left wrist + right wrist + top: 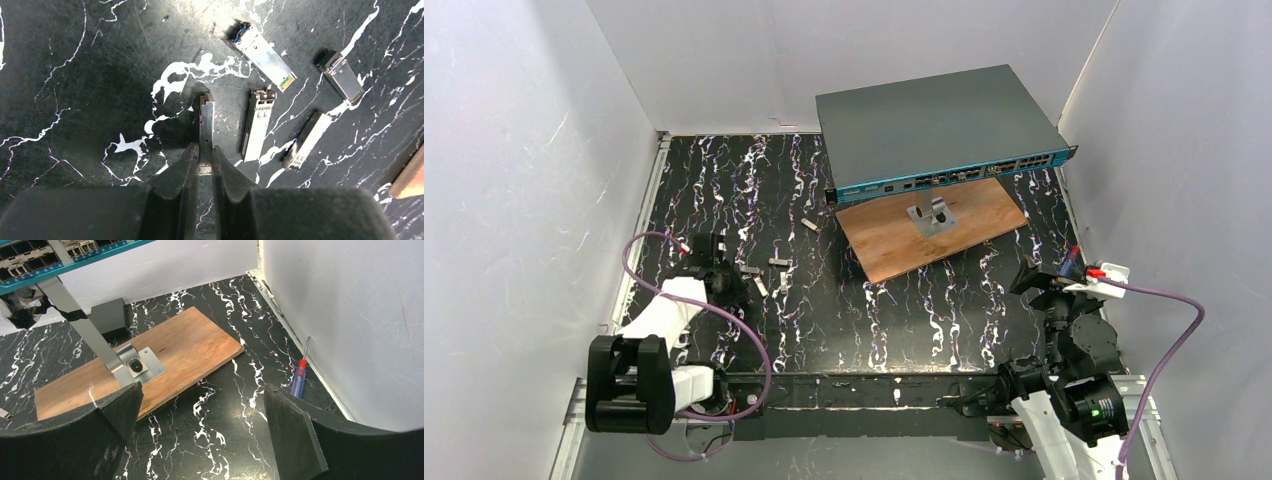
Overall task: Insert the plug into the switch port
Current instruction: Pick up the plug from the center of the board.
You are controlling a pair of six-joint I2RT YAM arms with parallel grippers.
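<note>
The plug stands on its narrow side; my left gripper needs to lay it flat, then take its near end [205, 169] across the narrow edges.
A slim metal plug [206, 120] rests on its narrow side on the black marbled mat. My left gripper [205, 152] is shut on its near end, both fingers pressed against its sides. Several more plugs lie just right of it, the closest [258, 125] almost parallel to it. From above, the left gripper [722, 276] is low at the mat's left, beside loose plugs [778, 262]. The switch [934, 125], a dark grey box with a teal socket strip, stands raised at the back. Only its socket strip [50, 260] shows in the right wrist view. My right gripper [202, 425] hangs open over bare mat.
A brown wooden board [934, 228] lies under the switch's front, carrying a metal bracket [131, 365] with a slanted post. A blue and red screwdriver [299, 377] lies by the right wall. White walls enclose the mat on three sides.
</note>
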